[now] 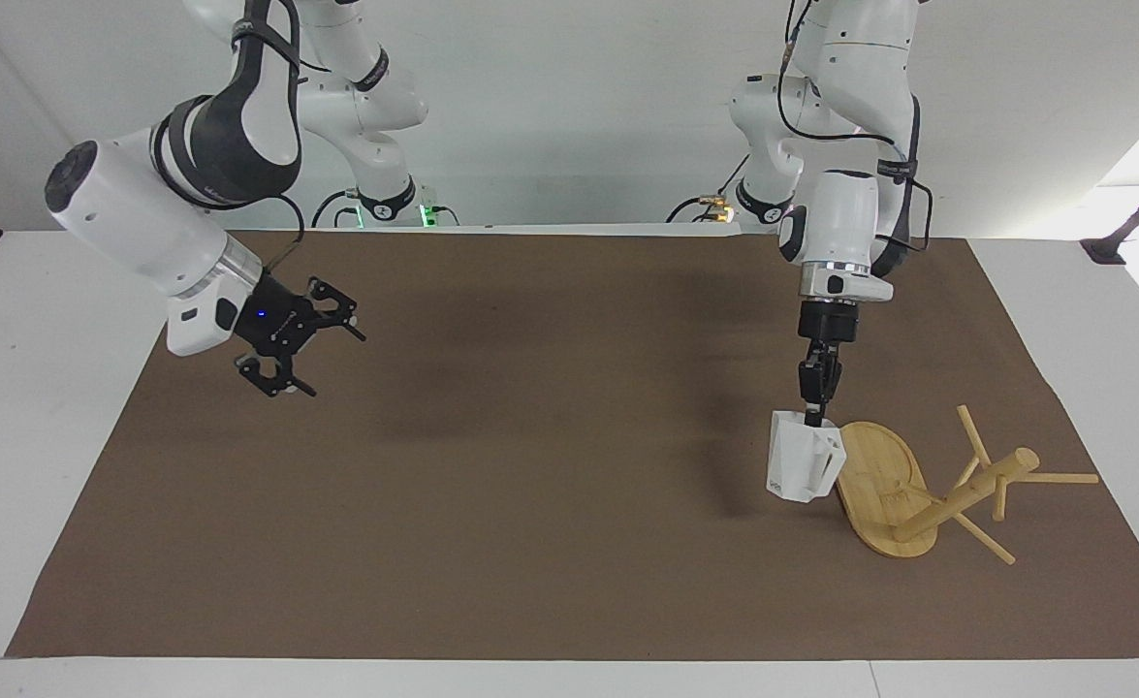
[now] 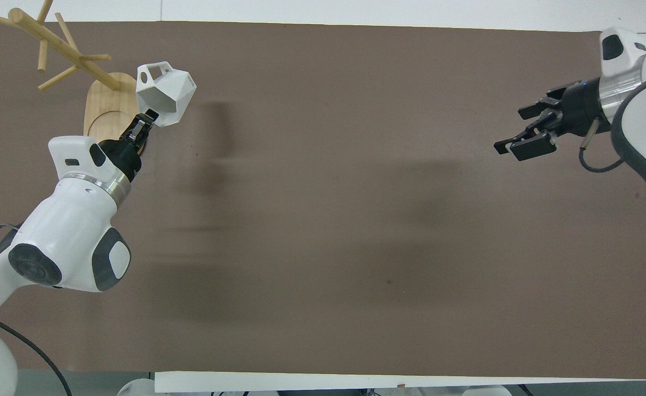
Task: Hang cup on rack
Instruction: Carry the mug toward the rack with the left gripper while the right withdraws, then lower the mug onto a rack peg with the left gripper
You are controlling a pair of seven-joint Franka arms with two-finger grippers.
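Observation:
Next, my left gripper lets go of the white cup with the cup's handle hung on the short peg [image 2: 110, 75] nearest the rack's oval base.
The white faceted cup [image 1: 794, 465] hangs from my left gripper [image 1: 809, 412], which is shut on its rim from above. The cup is in the air, close beside the edge of the rack's oval base [image 1: 874, 465] that faces the right arm's end. Its squared handle points toward the rack. In the overhead view the cup [image 2: 169, 91] overlaps the base [image 2: 103, 110], with my left gripper [image 2: 148, 116] at its rim. The bamboo rack's post [image 1: 966, 494] and thin pegs carry nothing. My right gripper [image 1: 300, 341] is open and empty, raised over the mat at the right arm's end; it also shows in the overhead view [image 2: 520, 144].
A brown mat [image 1: 530, 504] covers most of the white table. The rack's pegs [image 2: 53, 52] reach out past the mat's corner at the left arm's end.

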